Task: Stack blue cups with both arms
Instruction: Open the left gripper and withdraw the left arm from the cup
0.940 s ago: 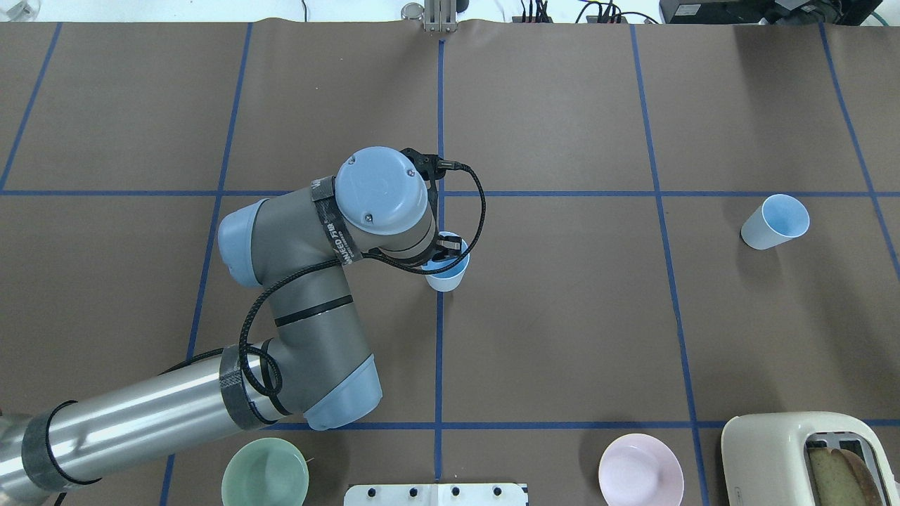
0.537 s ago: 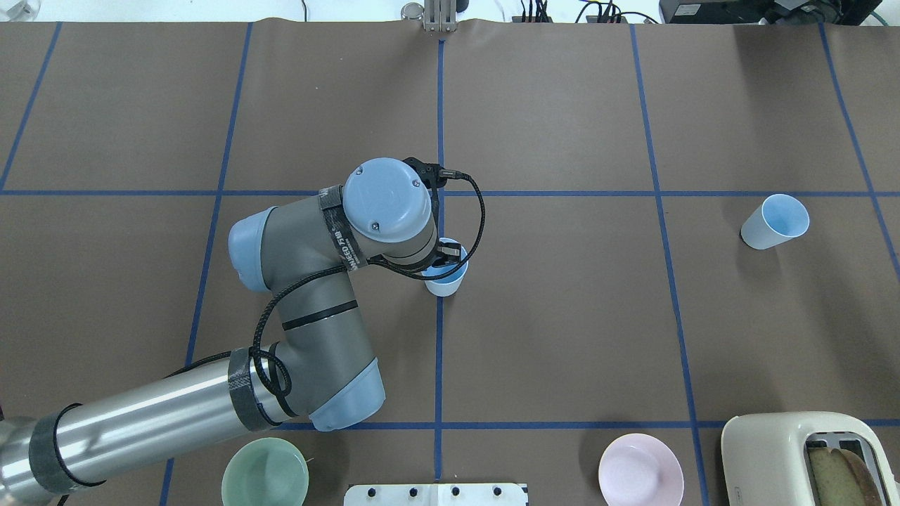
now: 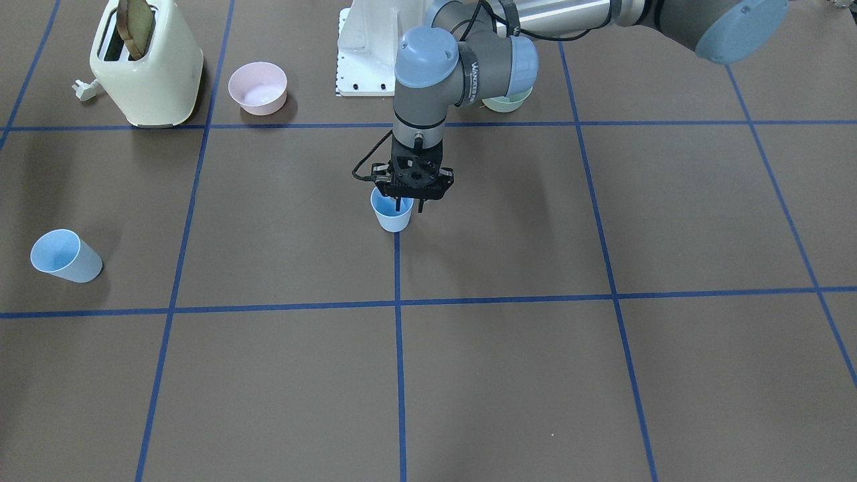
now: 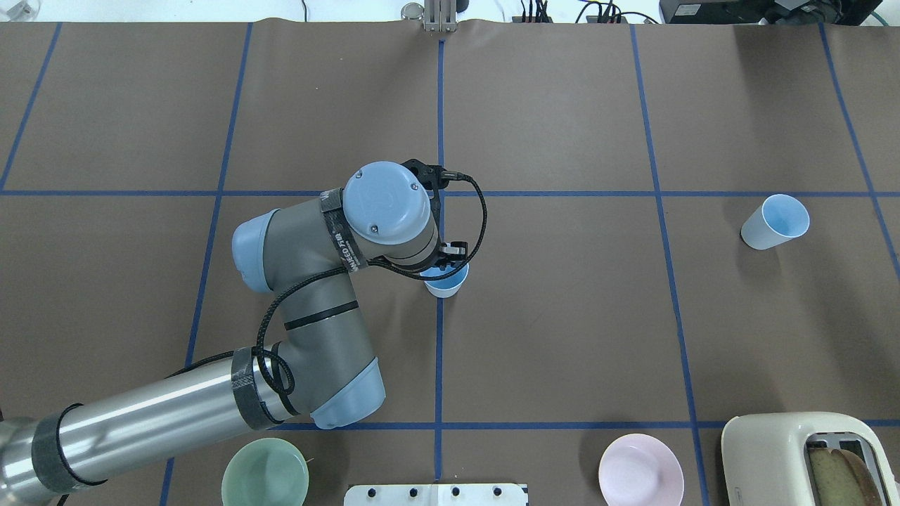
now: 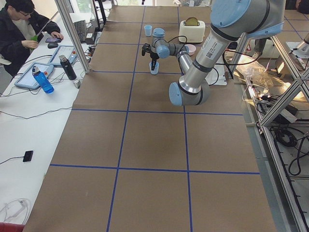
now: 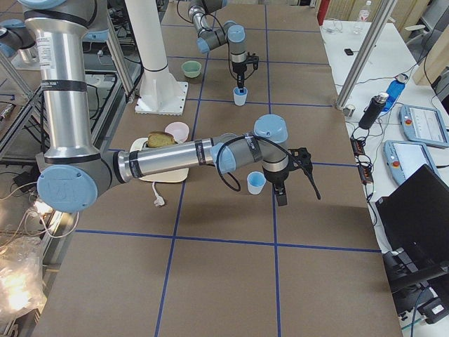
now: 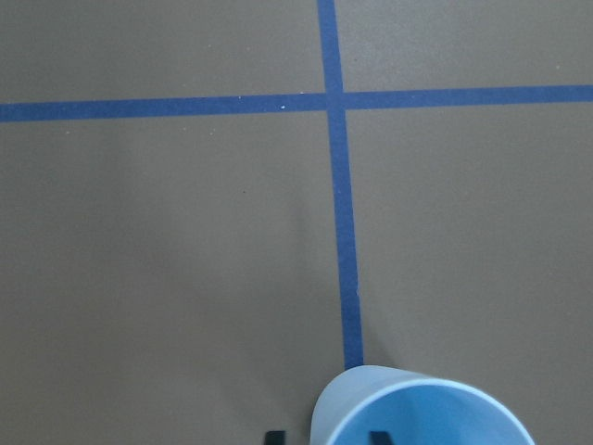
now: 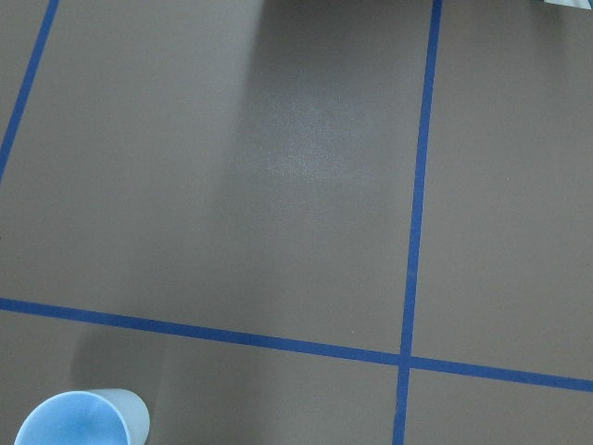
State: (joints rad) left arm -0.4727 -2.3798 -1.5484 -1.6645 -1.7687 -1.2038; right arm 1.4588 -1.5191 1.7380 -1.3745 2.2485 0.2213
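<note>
My right gripper's fingers will close on the second blue cup's rim (image 3: 32, 260) (image 8: 127, 426), on the side that faces away from the blue cup on the centre line.
One blue cup (image 4: 446, 281) stands upright on the blue centre line of the table. It also shows in the front-facing view (image 3: 392, 214). My left gripper (image 3: 409, 209) hangs straight down over it. In the left wrist view (image 7: 324, 434) one fingertip is inside the cup (image 7: 417, 413) and one outside. The jaws stand apart with the wall between them, so the gripper is open. The second blue cup (image 4: 773, 223) stands far right. My right gripper (image 6: 298, 195) shows only in the exterior right view, beside that cup (image 6: 256, 182). I cannot tell whether it is open or shut.
A pale green bowl (image 4: 265, 472), a pink bowl (image 4: 640, 469) and a cream toaster (image 4: 808, 457) with bread in it stand along the near edge. They flank the white base (image 4: 436, 494). A person (image 5: 21, 29) sits at a side desk.
My left wrist has come down a little, and the centre cup came down with it onto the table. The far-right cup has not moved.
</note>
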